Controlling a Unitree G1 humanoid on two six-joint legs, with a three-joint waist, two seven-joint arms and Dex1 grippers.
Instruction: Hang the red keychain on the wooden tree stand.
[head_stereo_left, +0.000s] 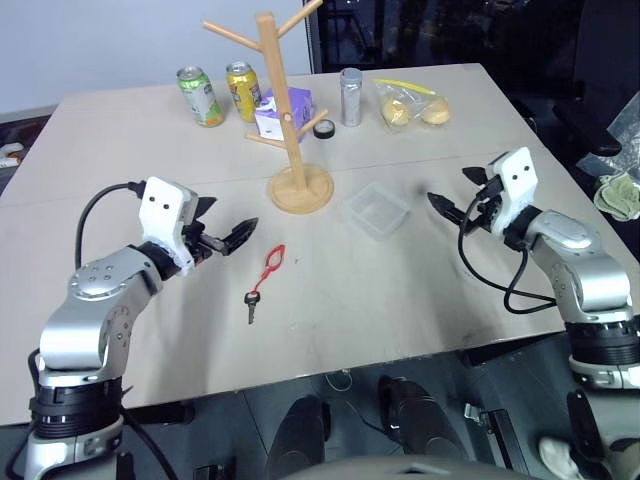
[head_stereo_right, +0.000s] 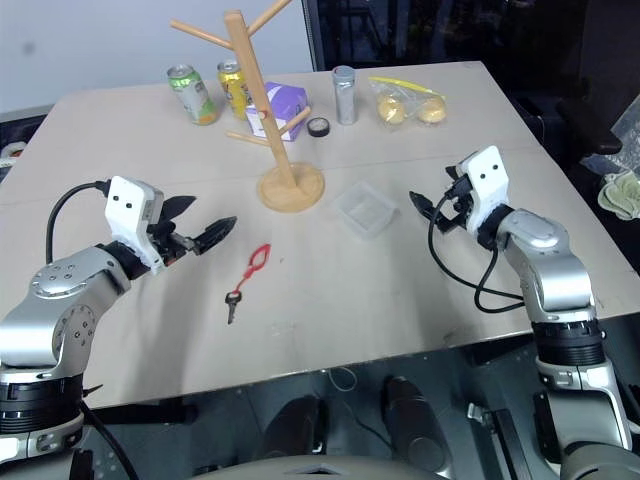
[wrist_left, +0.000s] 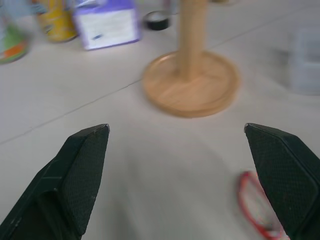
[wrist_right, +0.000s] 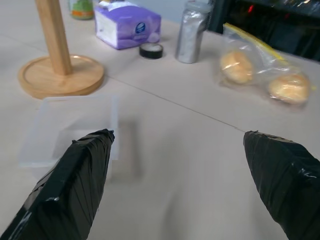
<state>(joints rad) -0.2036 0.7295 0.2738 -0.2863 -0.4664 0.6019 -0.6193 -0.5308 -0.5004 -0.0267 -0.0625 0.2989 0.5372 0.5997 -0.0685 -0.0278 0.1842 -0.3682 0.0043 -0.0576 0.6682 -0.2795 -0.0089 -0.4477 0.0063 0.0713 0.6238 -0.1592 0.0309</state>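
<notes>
My left fingers will grip the red keychain's cord (head_stereo_left: 262, 280) between loop and key, leaving the loop free for hanging.
The red keychain (head_stereo_left: 273, 262) lies flat on the beige table, its dark key (head_stereo_left: 251, 305) pointing toward the near edge. My left gripper (head_stereo_left: 228, 222) hovers open just to the left of it, with nothing between the fingers; the red loop (wrist_left: 252, 205) peeks out beside one of its fingertips in the left wrist view. The wooden tree stand (head_stereo_left: 278, 110) rises upright on its round base (head_stereo_left: 300, 188) behind the keychain, pegs bare. Over the table's right side my right gripper (head_stereo_left: 452, 190) is open and empty, pointing toward the middle.
A clear plastic container (head_stereo_left: 378, 209) sits between the stand's base and my right gripper. Along the back stand a green can (head_stereo_left: 202, 96), a yellow can (head_stereo_left: 241, 90), a purple box (head_stereo_left: 284, 110), a black tape roll (head_stereo_left: 324, 128), a silver can (head_stereo_left: 351, 96) and a bag of buns (head_stereo_left: 412, 105).
</notes>
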